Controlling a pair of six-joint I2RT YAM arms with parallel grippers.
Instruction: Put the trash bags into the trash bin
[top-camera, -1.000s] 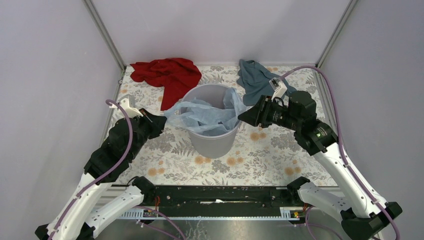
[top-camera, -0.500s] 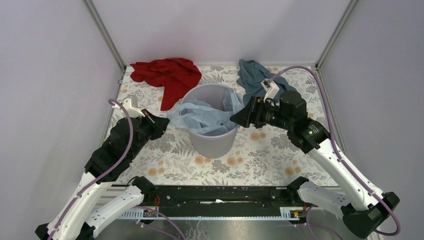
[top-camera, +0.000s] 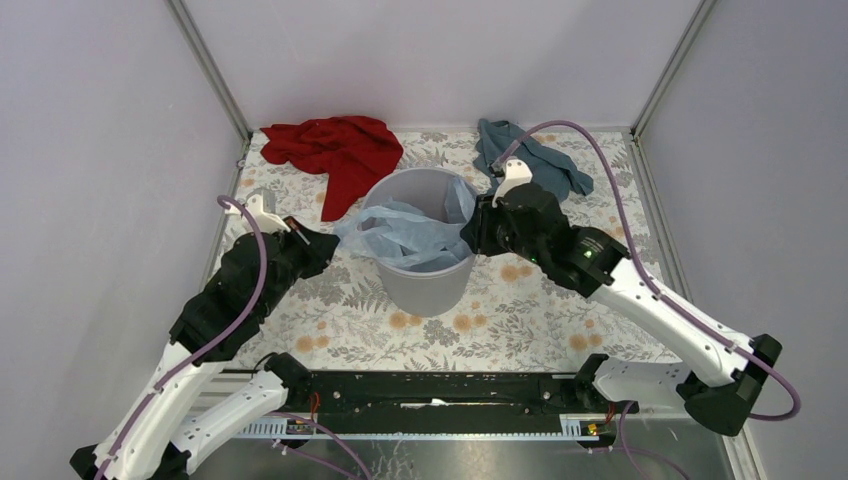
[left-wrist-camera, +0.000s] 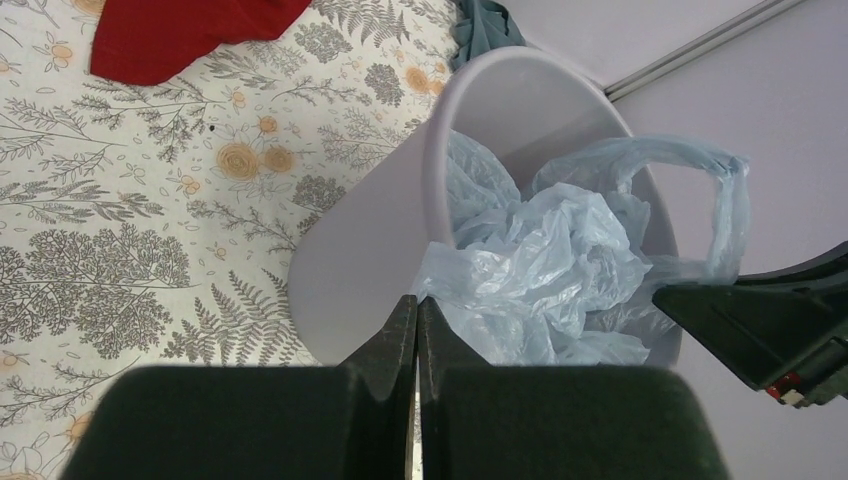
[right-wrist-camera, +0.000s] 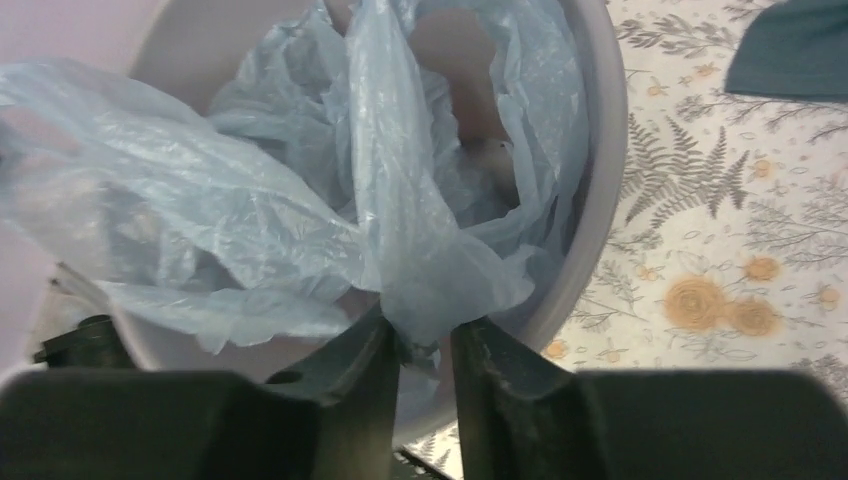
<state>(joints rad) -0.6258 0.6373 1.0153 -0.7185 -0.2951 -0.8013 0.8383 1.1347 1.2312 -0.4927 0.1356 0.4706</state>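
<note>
Next, my left gripper grabs the crumpled trash bag inside (top-camera: 398, 209) and pulls it out over the trash bin's rim, because the trash bag leaves the trash bin's far rim uncovered.
The light grey trash bin (top-camera: 425, 275) stands mid-table. A pale blue trash bag (top-camera: 405, 238) lies crumpled inside it and spills over the left rim. My left gripper (top-camera: 325, 243) sits just left of the bin, shut, and a corner of the film runs right into its fingertips (left-wrist-camera: 417, 300). In the left wrist view the bag (left-wrist-camera: 560, 260) bulges out of the bin (left-wrist-camera: 370, 230). My right gripper (top-camera: 475, 228) is at the bin's right rim (right-wrist-camera: 600, 150). Its jaws (right-wrist-camera: 427, 330) stand apart with a hanging fold of the bag (right-wrist-camera: 400, 230) between them.
A red cloth (top-camera: 335, 150) lies at the back left of the floral table, close behind the bin. A teal-blue cloth (top-camera: 500, 140) lies at the back right, partly under my right arm. Grey walls close in on three sides.
My right arm has dipped at the bin's right rim, and its jaws narrowed around the bag's fold. The left gripper has closed fully and stayed in place.
</note>
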